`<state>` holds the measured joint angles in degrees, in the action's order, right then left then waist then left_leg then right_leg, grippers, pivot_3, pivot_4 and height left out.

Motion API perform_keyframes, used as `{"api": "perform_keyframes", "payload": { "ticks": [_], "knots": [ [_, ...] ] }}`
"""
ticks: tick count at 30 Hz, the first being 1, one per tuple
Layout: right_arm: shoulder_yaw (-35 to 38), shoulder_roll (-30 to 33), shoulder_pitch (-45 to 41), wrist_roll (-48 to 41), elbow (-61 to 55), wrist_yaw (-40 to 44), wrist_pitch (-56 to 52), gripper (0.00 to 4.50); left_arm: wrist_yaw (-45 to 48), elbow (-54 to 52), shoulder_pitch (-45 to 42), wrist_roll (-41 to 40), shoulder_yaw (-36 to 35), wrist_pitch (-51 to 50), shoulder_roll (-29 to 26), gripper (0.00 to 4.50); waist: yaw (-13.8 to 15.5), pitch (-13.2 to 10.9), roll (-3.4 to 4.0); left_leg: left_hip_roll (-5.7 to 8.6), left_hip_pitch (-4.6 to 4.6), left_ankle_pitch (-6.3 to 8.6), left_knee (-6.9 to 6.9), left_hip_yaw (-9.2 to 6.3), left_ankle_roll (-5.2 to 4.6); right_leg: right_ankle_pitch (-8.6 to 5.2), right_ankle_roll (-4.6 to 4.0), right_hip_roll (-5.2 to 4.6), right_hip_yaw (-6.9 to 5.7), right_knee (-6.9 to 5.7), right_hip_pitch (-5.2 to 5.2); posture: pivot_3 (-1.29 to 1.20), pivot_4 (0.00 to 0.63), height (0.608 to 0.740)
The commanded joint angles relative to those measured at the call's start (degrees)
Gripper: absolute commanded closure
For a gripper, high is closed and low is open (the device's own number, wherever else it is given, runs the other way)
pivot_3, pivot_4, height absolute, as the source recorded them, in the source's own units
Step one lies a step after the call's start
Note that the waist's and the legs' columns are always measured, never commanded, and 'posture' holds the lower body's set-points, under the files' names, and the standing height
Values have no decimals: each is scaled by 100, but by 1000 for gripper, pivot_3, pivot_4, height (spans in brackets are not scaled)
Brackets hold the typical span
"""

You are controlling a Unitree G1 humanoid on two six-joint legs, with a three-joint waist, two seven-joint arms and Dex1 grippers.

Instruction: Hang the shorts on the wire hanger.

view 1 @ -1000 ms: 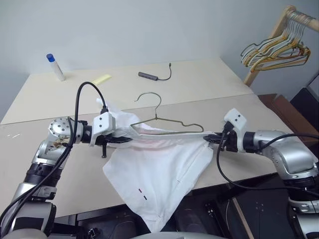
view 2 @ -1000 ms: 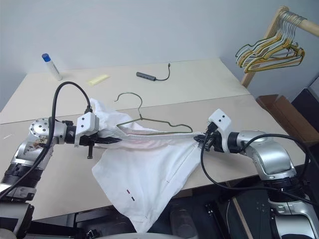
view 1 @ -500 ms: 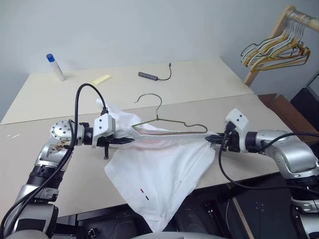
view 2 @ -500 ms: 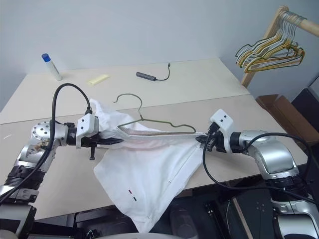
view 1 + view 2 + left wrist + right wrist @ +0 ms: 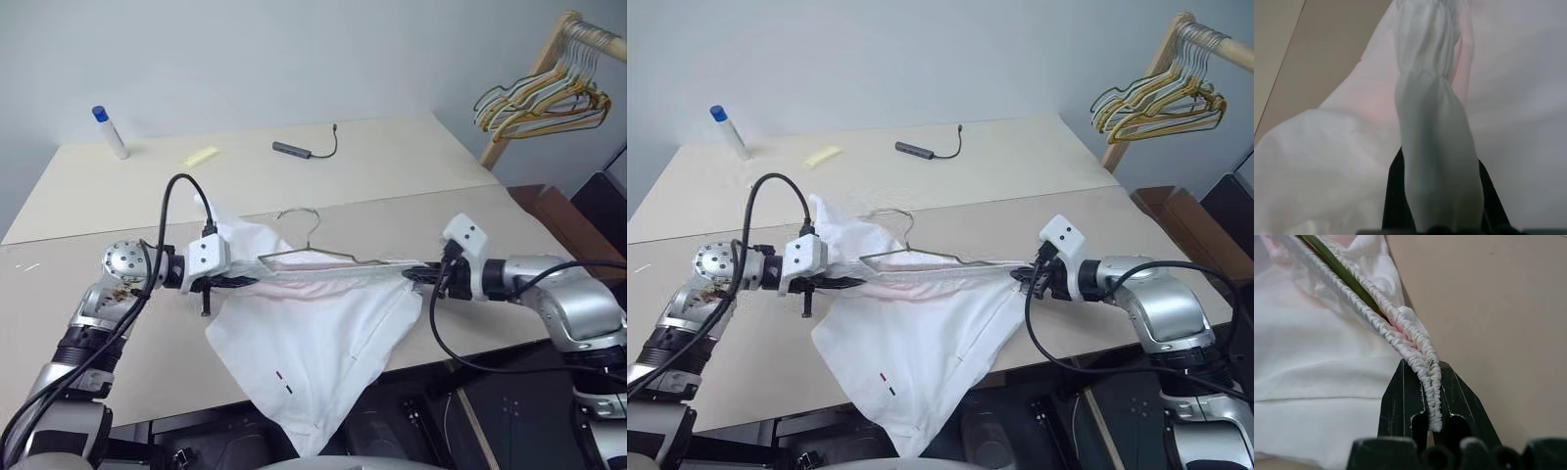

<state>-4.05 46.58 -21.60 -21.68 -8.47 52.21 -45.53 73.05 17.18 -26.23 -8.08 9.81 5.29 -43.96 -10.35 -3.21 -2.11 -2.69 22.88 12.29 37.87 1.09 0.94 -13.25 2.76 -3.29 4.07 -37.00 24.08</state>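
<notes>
My right gripper holds only the waistband's stretched corner, past the wire hanger's end; it must open and move in toward the hanger before lifting.
The white shorts point(image 5: 313, 333) are stretched by the gathered waistband between my two grippers, just above the table, and the legs hang over the front edge. My left gripper point(image 5: 240, 281) is shut on the waistband's left end, with cloth bunched over its fingers point(image 5: 1393, 196). My right gripper point(image 5: 1425, 367) is shut on the right end, with the elastic pinched between its black fingers. The wire hanger point(image 5: 315, 223) lies along the waistband. Its hook leans back toward the table and its lower bar is hidden in the cloth. A green wire point(image 5: 1334, 264) runs beside the elastic.
At the back of the table point(image 5: 411, 157) stand a white bottle with a blue cap point(image 5: 109, 131), a yellow note point(image 5: 200, 156) and a dark adapter with its cable point(image 5: 294, 149). A wooden rack with yellow and dark hangers point(image 5: 544, 93) stands at the far right.
The hanger has tipped down: its hook stood well above the waistband and now sits low and close to the cloth. The shorts stay stretched between both grippers.
</notes>
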Motion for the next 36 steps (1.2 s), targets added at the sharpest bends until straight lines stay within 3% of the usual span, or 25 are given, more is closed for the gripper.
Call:
{"api": "perform_keyframes", "payload": {
  "ticks": [1, 12, 18, 26, 30, 36],
  "knots": [
    [291, 330, -193, 118, -75, 1, 112, 4472, -131, 397, -146, 449, -60, 276, -337, 4500, 0, 0, 0, 0, 0, 0, 0, 0, 0, 0, 0, 0, 0, 0, 0, -144, 0, 740],
    [-762, -312, -905, 261, -1510, -623, -537, 4472, -286, 370, -694, 487, 180, 24, 393, 4500, 4, 3, 3, -1, 9, 0, 0, 0, 0, 0, 0, 0, -1, 0, 7, -148, 0, 740],
    [-838, -345, -927, 487, -1553, -876, -653, 2649, -192, 440, -754, 459, 143, 20, 396, 4500, 3, 3, 4, -1, 6, 0, 0, 0, 0, 1, 0, 0, -1, -2, 6, -148, 0, 740],
    [-119, 483, -697, 102, -1890, -277, -517, 93, -112, 525, -764, 424, 45, 27, 288, 4500, 13, 3, 4, 1, 7, 0, 0, 0, 0, 1, 1, -3, -1, 1, 5, -152, 0, 740],
    [-41, 665, -914, 95, -1413, 35, -211, 93, -120, 562, -799, 438, 55, 51, 325, 4500, -22, 3, 4, -1, -1, 0, 0, 2, 0, 0, 0, -1, 0, -1, 2, -150, 0, 740],
    [-621, 468, -1417, 629, 13, 409, 683, 93, -88, 520, -798, 404, 41, 57, 320, 4500, -23, 3, 4, -1, 0, 0, 0, 4, 0, 0, 0, -1, 1, 0, 4, -151, 0, 740]
  ]
}}
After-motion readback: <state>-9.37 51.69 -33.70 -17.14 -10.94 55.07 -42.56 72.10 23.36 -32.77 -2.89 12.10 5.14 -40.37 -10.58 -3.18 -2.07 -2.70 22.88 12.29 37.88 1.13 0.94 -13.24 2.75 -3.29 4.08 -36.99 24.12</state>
